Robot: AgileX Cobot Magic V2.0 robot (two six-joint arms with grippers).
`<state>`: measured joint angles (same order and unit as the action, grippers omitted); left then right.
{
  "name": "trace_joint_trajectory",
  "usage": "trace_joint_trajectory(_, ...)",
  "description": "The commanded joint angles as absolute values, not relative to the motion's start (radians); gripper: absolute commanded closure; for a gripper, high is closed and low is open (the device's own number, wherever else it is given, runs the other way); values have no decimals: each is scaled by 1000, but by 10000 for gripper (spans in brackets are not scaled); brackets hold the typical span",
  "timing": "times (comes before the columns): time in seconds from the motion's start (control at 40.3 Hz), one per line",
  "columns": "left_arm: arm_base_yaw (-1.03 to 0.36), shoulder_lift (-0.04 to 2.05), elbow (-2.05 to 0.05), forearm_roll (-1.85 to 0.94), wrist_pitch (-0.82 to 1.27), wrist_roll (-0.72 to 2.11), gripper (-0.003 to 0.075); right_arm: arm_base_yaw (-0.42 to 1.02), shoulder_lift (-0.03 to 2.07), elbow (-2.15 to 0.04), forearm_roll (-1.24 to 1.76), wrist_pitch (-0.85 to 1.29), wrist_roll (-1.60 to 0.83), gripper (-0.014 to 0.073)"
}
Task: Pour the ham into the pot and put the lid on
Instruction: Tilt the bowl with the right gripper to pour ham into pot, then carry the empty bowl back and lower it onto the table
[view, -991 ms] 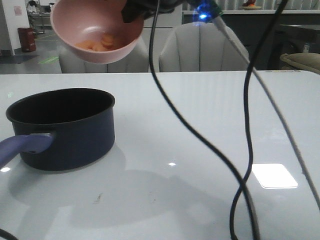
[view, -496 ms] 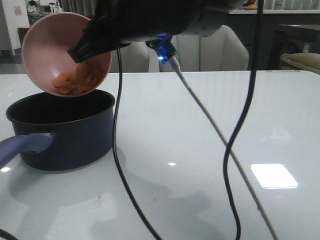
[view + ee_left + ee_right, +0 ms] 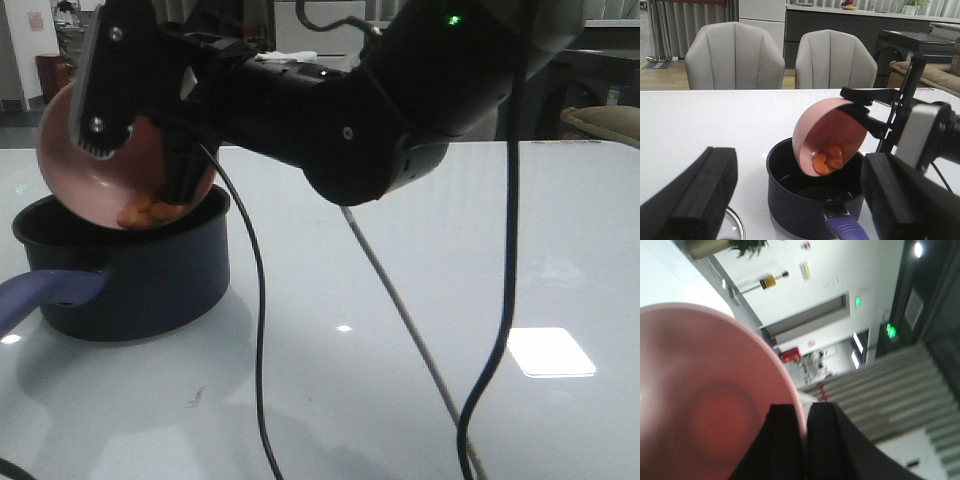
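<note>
The pink bowl, now tilted over the pot's mouth, will go down from my right gripper onto the white table (image 3: 463,288) near the bright square reflection, on the pot side of that reflection.
The dark navy pot (image 3: 150,280) with a purple-blue handle (image 3: 40,290) stands on the table's left. My right gripper (image 3: 130,150) is shut on the rim of a pink bowl (image 3: 70,170) and holds it steeply tilted over the pot's mouth. Ham slices (image 3: 150,212) lie heaped at the bowl's lower lip. In the left wrist view the bowl (image 3: 825,125), ham (image 3: 829,157) and pot (image 3: 795,200) show, with a slice or two on the pot's bottom (image 3: 832,199). My left gripper (image 3: 800,170) is open and empty, short of the pot. The lid's metal rim (image 3: 737,227) shows beside it. In the right wrist view the fingers (image 3: 785,440) pinch the bowl's rim (image 3: 705,390).
The white glossy table (image 3: 420,240) runs wide to the right. Black cables (image 3: 250,330) and a grey cable (image 3: 400,310) hang from the right arm over the table's middle. Two grey chairs (image 3: 735,55) stand behind the far edge.
The bowl has come down to the left and tipped much further, its lip now over the pot. The ham has slid to the lower rim. The right arm now fills the upper middle.
</note>
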<state>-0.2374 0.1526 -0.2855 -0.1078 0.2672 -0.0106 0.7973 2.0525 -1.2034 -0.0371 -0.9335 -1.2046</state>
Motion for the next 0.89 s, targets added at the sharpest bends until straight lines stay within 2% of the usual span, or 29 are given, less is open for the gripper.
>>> trace_joint_trajectory(0.0,-246,161,-313,-118,188,-13,155,797,1992,-1221,-131,-1044,-1283,459)
trace_joint_trajectory(0.545,-246,161,-313,-118,188,-13,155,797,1993,-1222,-95,-1002,-1273,459)
trace_joint_trajectory(0.719,-246,161,-313,-118,188,-13,155,797,1983,-1241,141,-1044,-900,459)
trace_joint_trajectory(0.868,-246,161,-313,-118,188,-13,155,797,1936,-1242,226,-974,-512,459)
